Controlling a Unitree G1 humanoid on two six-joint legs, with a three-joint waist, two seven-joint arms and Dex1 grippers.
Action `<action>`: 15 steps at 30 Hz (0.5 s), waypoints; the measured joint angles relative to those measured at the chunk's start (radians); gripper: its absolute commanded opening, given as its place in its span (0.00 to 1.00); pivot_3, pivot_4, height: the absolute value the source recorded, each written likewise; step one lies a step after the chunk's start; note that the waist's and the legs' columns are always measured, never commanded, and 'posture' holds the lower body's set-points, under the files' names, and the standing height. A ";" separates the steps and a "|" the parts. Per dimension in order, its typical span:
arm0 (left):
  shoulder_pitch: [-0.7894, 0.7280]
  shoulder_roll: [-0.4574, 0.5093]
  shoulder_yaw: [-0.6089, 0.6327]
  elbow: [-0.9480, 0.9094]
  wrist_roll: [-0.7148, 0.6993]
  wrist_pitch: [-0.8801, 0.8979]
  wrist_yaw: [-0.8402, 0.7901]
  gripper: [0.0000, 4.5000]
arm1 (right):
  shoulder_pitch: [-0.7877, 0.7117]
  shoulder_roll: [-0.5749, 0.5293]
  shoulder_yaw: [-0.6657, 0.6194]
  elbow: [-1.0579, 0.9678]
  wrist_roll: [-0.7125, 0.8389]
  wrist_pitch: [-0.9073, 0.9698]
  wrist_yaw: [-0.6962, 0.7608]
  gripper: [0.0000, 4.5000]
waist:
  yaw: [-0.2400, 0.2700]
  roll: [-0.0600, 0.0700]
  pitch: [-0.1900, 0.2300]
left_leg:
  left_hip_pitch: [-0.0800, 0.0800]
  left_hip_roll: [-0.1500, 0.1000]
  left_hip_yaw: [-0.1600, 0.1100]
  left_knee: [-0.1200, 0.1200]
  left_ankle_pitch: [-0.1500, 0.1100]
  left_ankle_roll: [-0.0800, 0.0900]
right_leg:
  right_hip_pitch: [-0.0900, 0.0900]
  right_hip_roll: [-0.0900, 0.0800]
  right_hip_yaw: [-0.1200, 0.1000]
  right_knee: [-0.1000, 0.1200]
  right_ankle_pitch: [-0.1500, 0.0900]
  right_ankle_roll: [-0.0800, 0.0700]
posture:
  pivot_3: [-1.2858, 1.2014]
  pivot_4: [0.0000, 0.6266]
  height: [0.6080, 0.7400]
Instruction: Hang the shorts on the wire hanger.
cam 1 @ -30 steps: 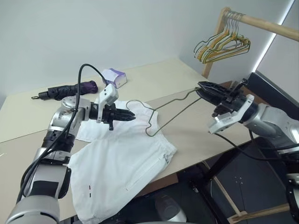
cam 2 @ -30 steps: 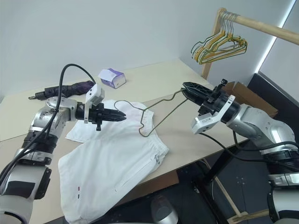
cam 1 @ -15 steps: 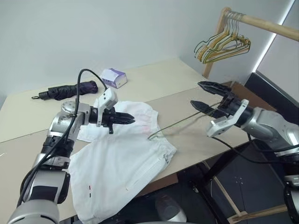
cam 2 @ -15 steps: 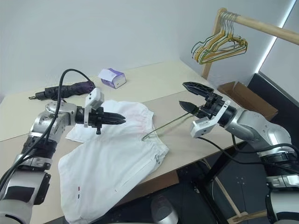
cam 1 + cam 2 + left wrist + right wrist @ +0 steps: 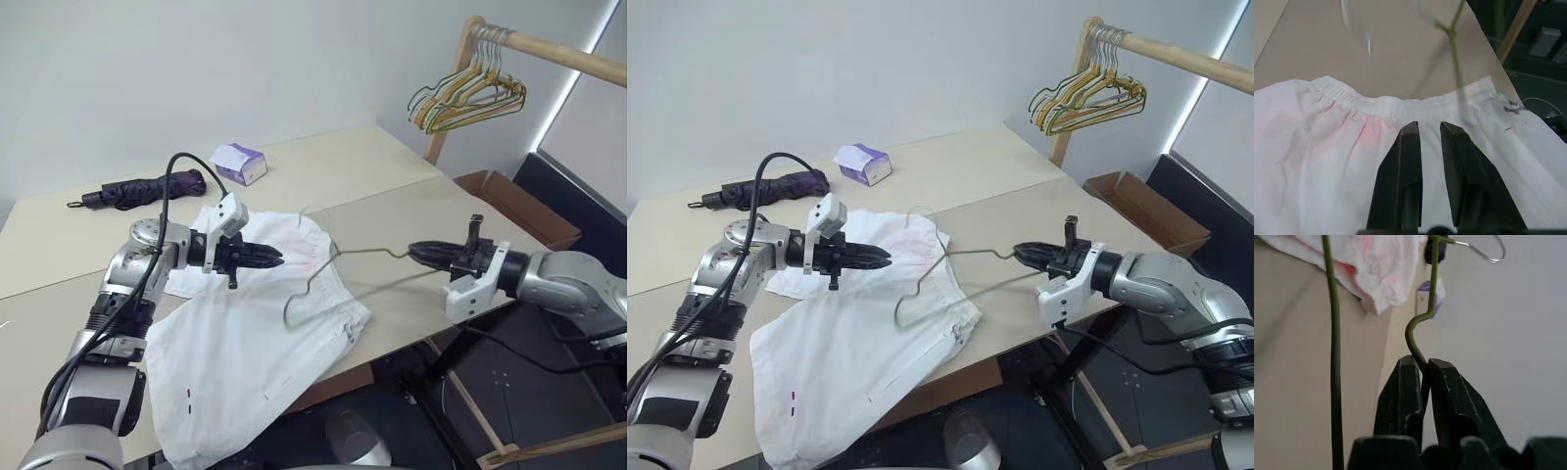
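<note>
The robot's right gripper holds the tilted wire hanger at a bend on one side, so next the left gripper takes the hanger's loose end (image 5: 287,315) before the right gripper regrips the hanger.
The white shorts (image 5: 245,352) lie spread on the table (image 5: 392,166), with the gathered, pink-tinted waistband (image 5: 1366,103) toward the right. My left gripper (image 5: 266,258) hovers just over the waistband end; its fingers (image 5: 1409,147) stand a narrow gap apart with nothing between them. My right gripper (image 5: 416,253) is shut on the wire hanger (image 5: 362,251) at a bend in the wire (image 5: 1415,340). The thin grey-green hanger is held tilted above the shorts. Its hook rises beside the left gripper, and its lower loop dips toward the cloth.
A wooden rack (image 5: 549,44) at the back right carries a bunch of yellow and green hangers (image 5: 468,93). A folded purple umbrella (image 5: 137,191) and a small purple-and-white box (image 5: 240,162) lie at the far side. An open cardboard box (image 5: 509,206) sits beyond the table's right edge.
My right gripper opened and let the hanger drop onto the table. It then sank and shut on the wire again. The hanger now stands tilted over the shorts. The left gripper stayed in place.
</note>
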 measured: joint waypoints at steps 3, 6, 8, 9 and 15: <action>0.003 0.001 -0.002 -0.003 0.000 -0.003 -0.002 0.17 | 0.020 -0.005 0.001 -0.027 0.078 0.013 0.066 0.01 | -0.001 0.000 0.000 | 0.000 0.001 0.000 0.000 0.000 0.000 | 0.000 0.000 0.000 0.000 0.000 0.000 | 0.33 0.00 1.00; 0.010 0.002 -0.002 -0.011 0.000 -0.003 -0.003 0.17 | 0.055 0.005 0.002 -0.064 0.167 0.094 0.136 0.01 | 0.000 -0.001 0.000 | 0.000 0.001 0.001 0.000 0.000 0.000 | 0.000 0.000 0.000 0.000 0.000 0.000 | 0.33 0.00 1.00; 0.011 0.002 -0.002 -0.016 0.001 -0.003 -0.003 0.17 | 0.056 0.032 -0.005 -0.074 0.172 0.137 0.139 0.01 | -0.001 -0.001 0.000 | 0.000 0.001 0.001 0.000 0.000 0.000 | 0.000 0.000 0.000 0.000 0.001 0.001 | 0.33 0.00 1.00; 0.011 0.003 -0.002 -0.021 0.001 -0.003 -0.003 0.17 | 0.055 0.041 -0.010 -0.076 0.166 0.151 0.135 0.01 | 0.001 -0.001 0.000 | 0.000 0.001 0.000 0.000 0.000 0.000 | 0.000 0.000 0.000 0.000 0.001 0.001 | 0.33 0.00 1.00; 0.007 0.016 0.012 -0.035 -0.036 0.060 -0.003 0.17 | -0.023 0.100 -0.083 -0.072 -0.058 0.199 -0.063 0.01 | 0.002 -0.001 0.000 | 0.000 0.000 -0.001 0.000 0.000 0.000 | -0.001 0.000 0.000 0.000 0.001 0.001 | 0.32 0.00 1.00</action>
